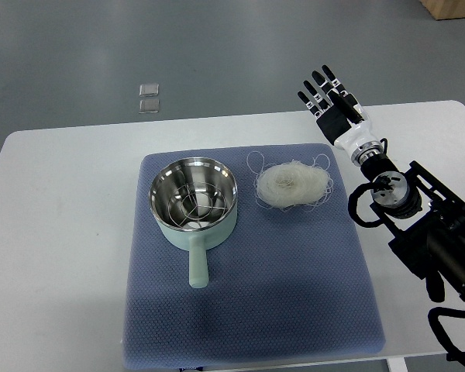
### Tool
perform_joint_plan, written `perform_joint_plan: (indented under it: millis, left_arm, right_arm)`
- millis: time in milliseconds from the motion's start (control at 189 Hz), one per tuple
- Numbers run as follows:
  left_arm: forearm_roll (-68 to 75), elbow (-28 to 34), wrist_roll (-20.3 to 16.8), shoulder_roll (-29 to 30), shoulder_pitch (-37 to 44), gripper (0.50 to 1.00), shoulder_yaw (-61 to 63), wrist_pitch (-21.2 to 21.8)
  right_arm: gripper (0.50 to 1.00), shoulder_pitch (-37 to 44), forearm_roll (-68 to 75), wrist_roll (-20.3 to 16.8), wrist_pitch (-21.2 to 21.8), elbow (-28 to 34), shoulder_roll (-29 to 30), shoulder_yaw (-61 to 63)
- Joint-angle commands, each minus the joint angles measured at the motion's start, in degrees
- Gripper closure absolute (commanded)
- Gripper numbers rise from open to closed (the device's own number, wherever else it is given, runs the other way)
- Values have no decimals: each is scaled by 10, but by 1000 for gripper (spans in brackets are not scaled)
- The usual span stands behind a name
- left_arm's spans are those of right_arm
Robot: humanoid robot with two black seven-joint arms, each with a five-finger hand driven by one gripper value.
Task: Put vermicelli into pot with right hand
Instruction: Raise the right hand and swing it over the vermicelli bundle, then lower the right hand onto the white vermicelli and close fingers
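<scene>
Next, I move my right gripper to the white vermicelli nest beside the pale green pot and close around the nest's middle (292, 179).
A pale green pot (194, 203) with a steel inside stands on the left part of a blue mat (294, 263), its handle pointing toward the near edge. A white nest of vermicelli (290, 183) lies on the mat just right of the pot. My right hand (329, 99) is above the table's far edge, to the upper right of the vermicelli and apart from it. Its fingers are spread straight and hold nothing. The right arm runs down to the lower right corner.
The mat lies on a white table (62, 232). Two small clear squares (149, 98) lie on the grey floor beyond the table. A cardboard box corner (453, 8) shows at the top right.
</scene>
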Motion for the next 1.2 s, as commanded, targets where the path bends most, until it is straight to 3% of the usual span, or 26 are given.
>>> perform_joint_plan:
  millis: [0,540,826,911,1075,1197]
  left_arm:
    - [0,0,1,0,0,500,1,0]
    - [0,0,1,0,0,500,0,0]
    - [0,0,0,0,0,500,0,-1]
    - [0,0,0,0,0,500,0,-1]
    - [0,0,0,0,-1,500,0,-1]
    - [0,-1,0,0,-1,500,1,-8]
  right_arm:
    - [574,1,0,0,0,0,0,0]
    - [574,24,-16,-1,2,-3,-33,-63]
    - [574,127,-228,-4,8,-3,-120,-212]
    - [574,182,-331,-6,35,-2,-149,-291]
    - [574,325,-554,-37,133,13,-212,-467]
    - [574,436,-619,-72,198,36,-225,-601]
